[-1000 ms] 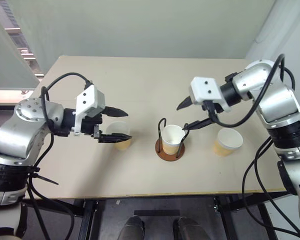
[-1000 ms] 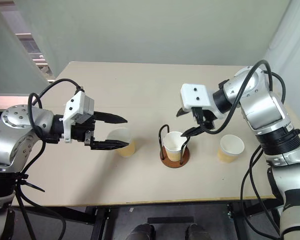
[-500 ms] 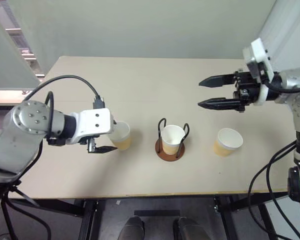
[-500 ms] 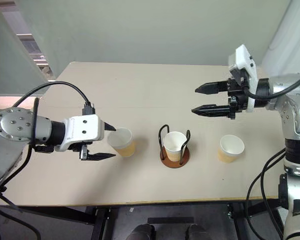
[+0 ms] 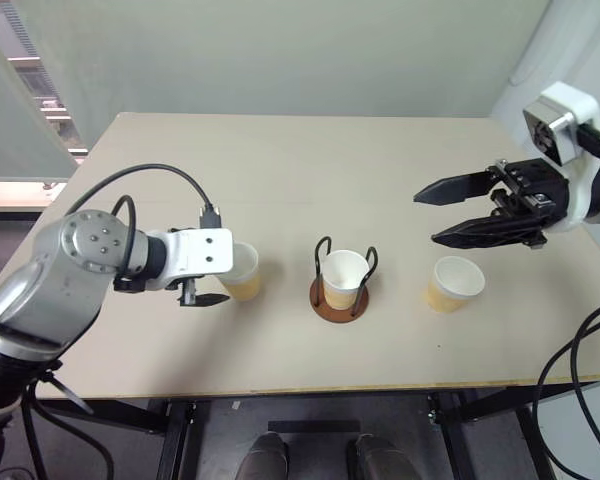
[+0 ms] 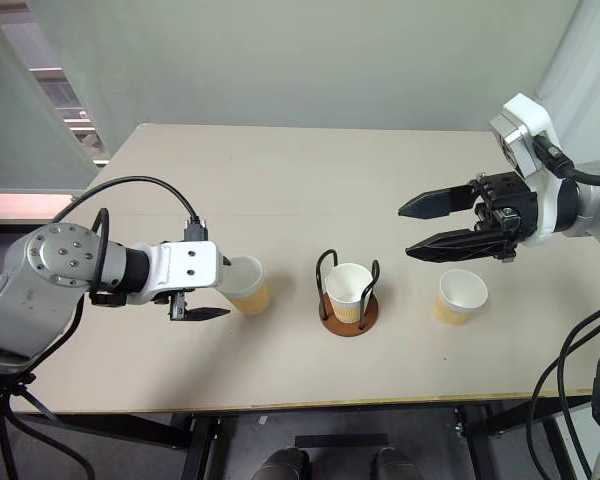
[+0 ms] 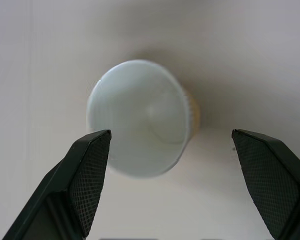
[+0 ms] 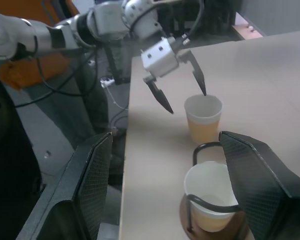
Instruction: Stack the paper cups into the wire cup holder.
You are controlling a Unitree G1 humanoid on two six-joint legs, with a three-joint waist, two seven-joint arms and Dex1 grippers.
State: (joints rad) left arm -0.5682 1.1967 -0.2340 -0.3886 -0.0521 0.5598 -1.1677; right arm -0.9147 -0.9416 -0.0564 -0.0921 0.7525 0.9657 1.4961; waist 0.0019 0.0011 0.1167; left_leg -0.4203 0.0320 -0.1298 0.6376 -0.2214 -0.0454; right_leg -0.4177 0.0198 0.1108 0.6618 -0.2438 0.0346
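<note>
Next, I close my right gripper on the near side of the paper cup's rim (image 5: 462, 296), on the cup that stands free just below my right gripper.
Three paper cups stand upright on the tan table (image 5: 280, 170). One cup (image 5: 343, 277) sits inside the wire cup holder (image 5: 339, 306), between its black loops. A second cup (image 5: 243, 272) stands left of the holder. My left gripper (image 5: 223, 275) is open and hovers at this cup's rim, one finger above its mouth and the other outside it; in the left wrist view the cup (image 7: 140, 117) sits nearer one finger (image 7: 90, 175) and apart from the other. The third cup (image 5: 454, 283) stands right of the holder. My right gripper (image 5: 427, 218) hangs open and empty in the air above and just left of it.
The table's front edge (image 5: 310, 392) runs close below the row of cups. Behind the cups the tabletop stretches bare to a pale wall. In the right wrist view the table's left edge (image 8: 127, 150) drops off to a floor with cables and equipment.
My right gripper left the cup in the holder and drew away up and to the right, its wrist rolling. My left gripper sank and turned down above the left cup.
</note>
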